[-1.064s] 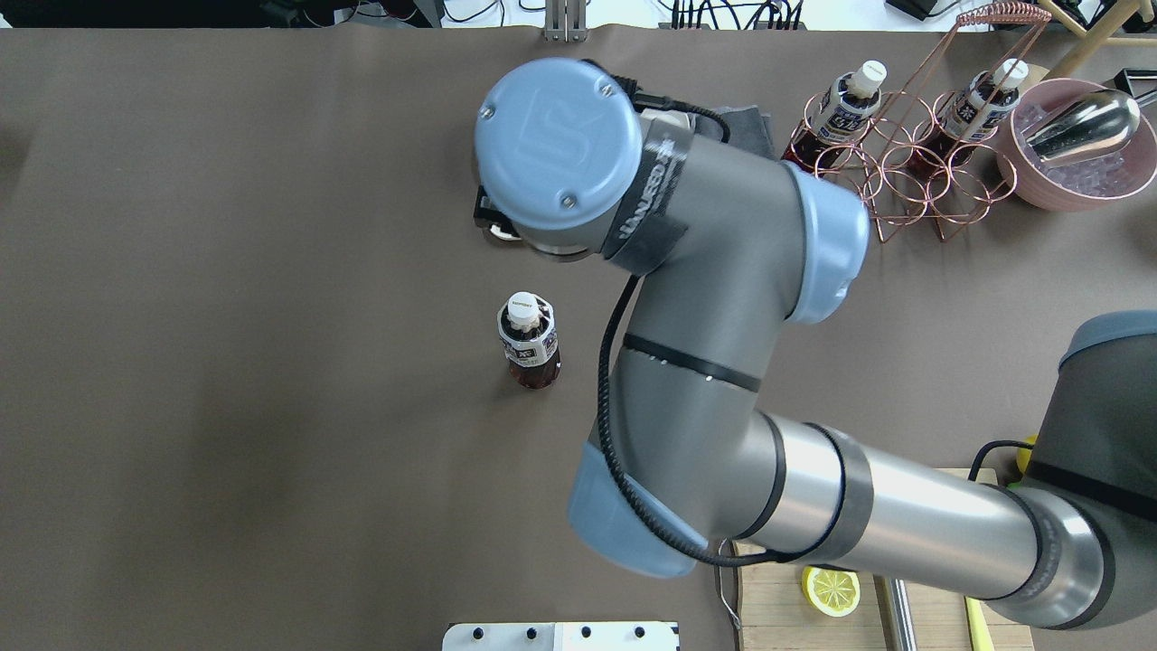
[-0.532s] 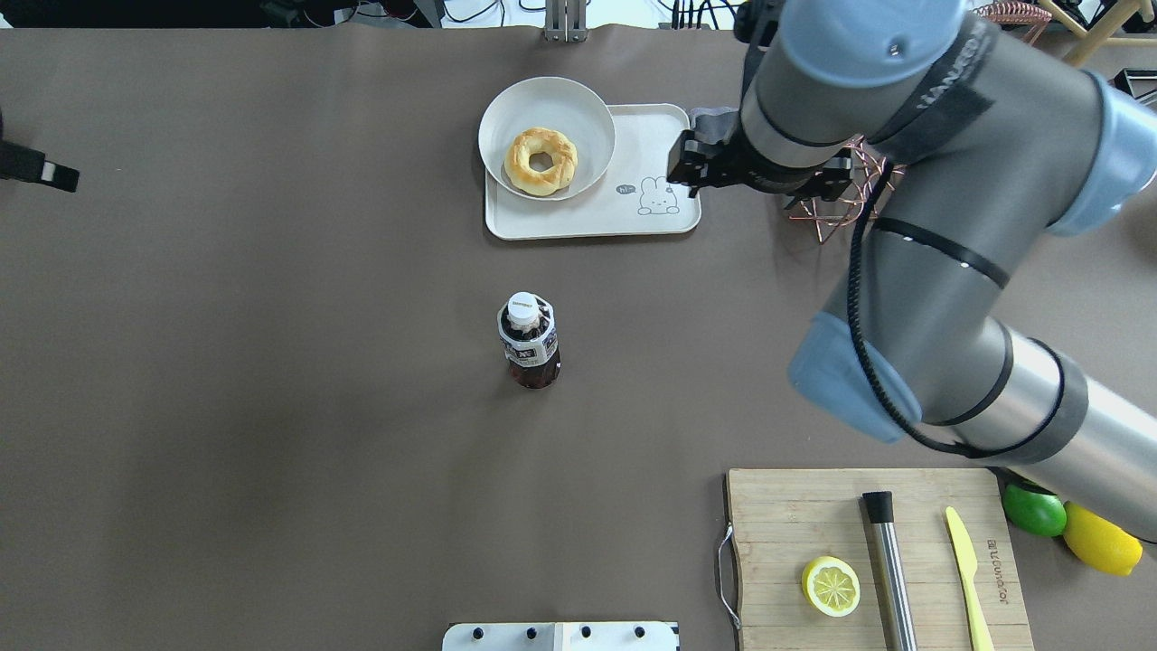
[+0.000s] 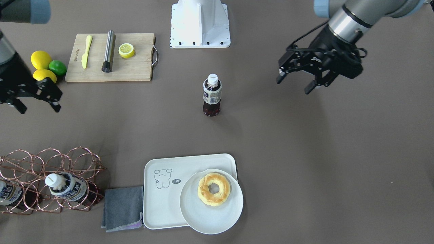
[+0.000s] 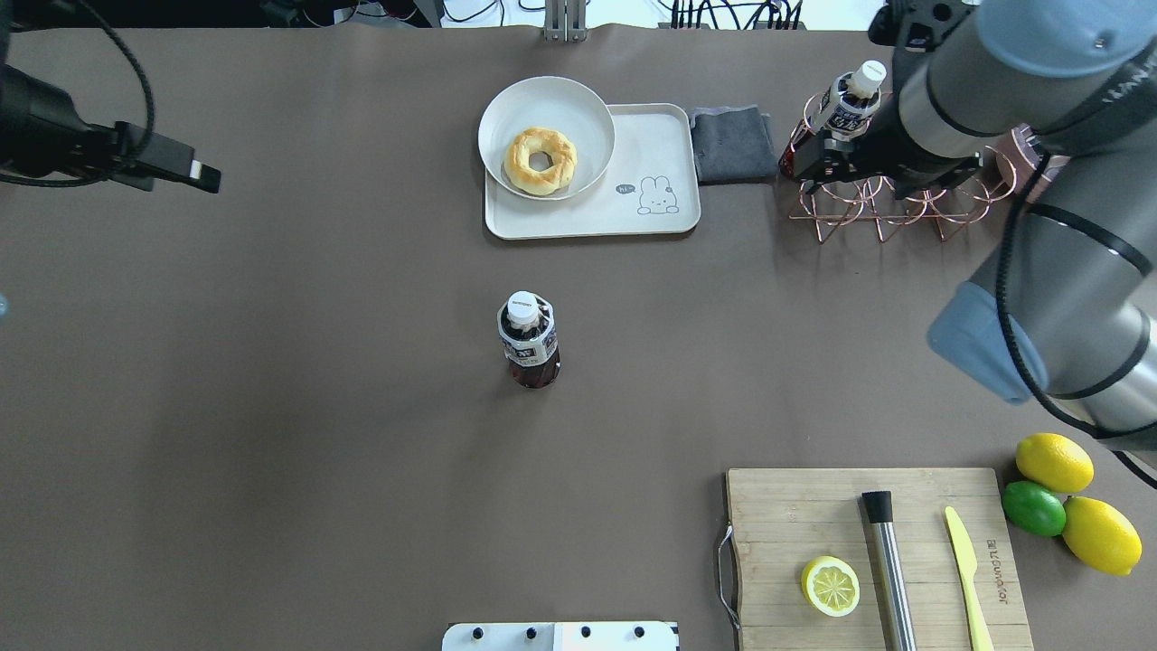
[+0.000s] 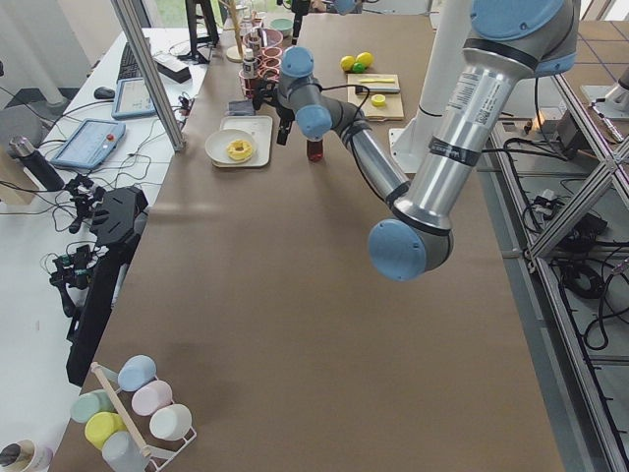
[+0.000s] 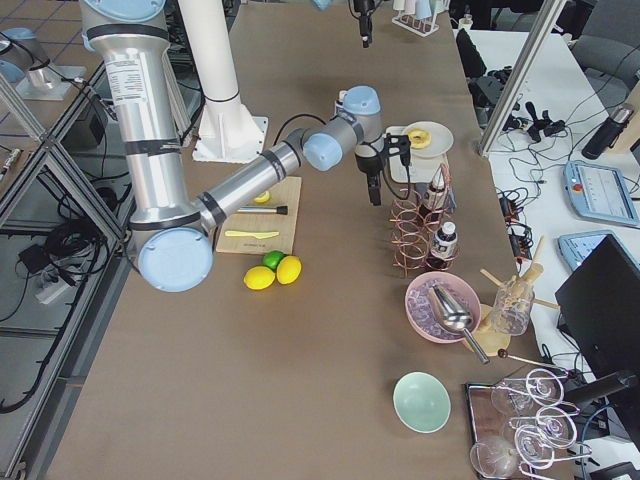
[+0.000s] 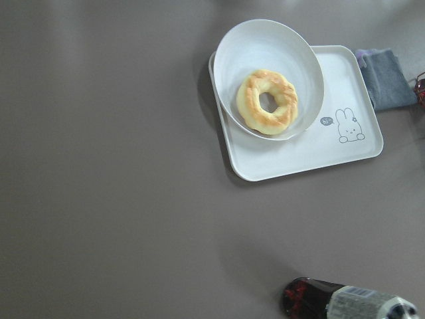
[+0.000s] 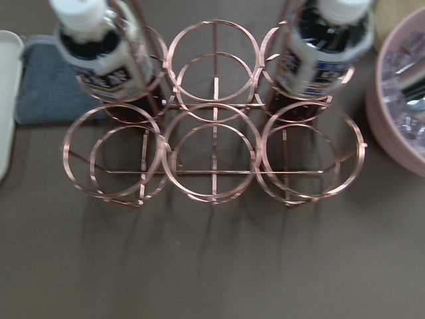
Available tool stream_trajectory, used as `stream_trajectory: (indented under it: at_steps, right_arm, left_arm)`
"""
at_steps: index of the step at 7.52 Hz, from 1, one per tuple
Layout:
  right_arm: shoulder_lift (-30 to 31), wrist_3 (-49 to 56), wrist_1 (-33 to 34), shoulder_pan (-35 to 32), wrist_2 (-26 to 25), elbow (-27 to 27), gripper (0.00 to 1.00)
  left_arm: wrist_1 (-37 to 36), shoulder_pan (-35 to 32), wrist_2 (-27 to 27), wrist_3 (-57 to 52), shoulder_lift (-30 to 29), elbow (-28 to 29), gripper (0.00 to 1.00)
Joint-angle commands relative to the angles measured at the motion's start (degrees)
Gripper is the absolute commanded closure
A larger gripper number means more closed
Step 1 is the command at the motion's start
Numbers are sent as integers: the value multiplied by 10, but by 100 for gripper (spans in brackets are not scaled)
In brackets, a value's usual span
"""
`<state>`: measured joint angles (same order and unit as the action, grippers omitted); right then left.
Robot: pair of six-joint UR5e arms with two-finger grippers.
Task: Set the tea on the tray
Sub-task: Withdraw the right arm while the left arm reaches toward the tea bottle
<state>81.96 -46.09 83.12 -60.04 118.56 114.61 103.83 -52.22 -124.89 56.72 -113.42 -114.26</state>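
Observation:
The tea bottle stands alone at the middle of the table, and I should close my left gripper on the tea bottle's neck (image 3: 212,84) (image 7: 394,308), just below the white cap.
The tea (image 4: 529,339) bottle stands upright at the table's middle, untouched; it also shows in the front view (image 3: 212,95) and at the left wrist view's bottom edge (image 7: 352,302). The tray (image 4: 669,136) lies beyond it, with a round plate and doughnut (image 4: 540,160) on its left part and the right end bare. My left gripper (image 3: 293,86) is open and empty, in the air well off to the bottle's left. My right gripper (image 3: 39,108) is open and empty above the copper rack (image 4: 890,194).
The rack holds two more alike bottles (image 8: 99,60) (image 8: 325,46). A grey cloth (image 4: 732,145) lies between tray and rack. A cutting board (image 4: 813,506) with lemon half, knife and metal rod sits front right, lemons and a lime (image 4: 1053,461) beside it. A pink ice bowl (image 6: 445,305) stands past the rack.
My right arm has swung right, from over the tray to above the rack, uncovering the tray. My left gripper has come into view at the left. The bottle has not moved.

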Motion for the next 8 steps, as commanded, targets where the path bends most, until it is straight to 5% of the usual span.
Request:
stream_trajectory:
  at_steps: [1, 3, 5, 8]
  right_arm:
    - [145, 221, -53, -137, 76, -26, 0]
    - [202, 286, -142, -201, 97, -95, 0]
    - [241, 299, -293, -266, 161, -182, 0]
    - [246, 300, -300, -280, 163, -186, 0]
  left_arm:
    - [-236, 117, 132, 63, -161, -32, 0]
    - [-252, 209, 256, 80, -200, -16, 1]
    - [-253, 251, 317, 96, -220, 9, 1]
    - [-251, 259, 410, 97, -220, 45, 2]
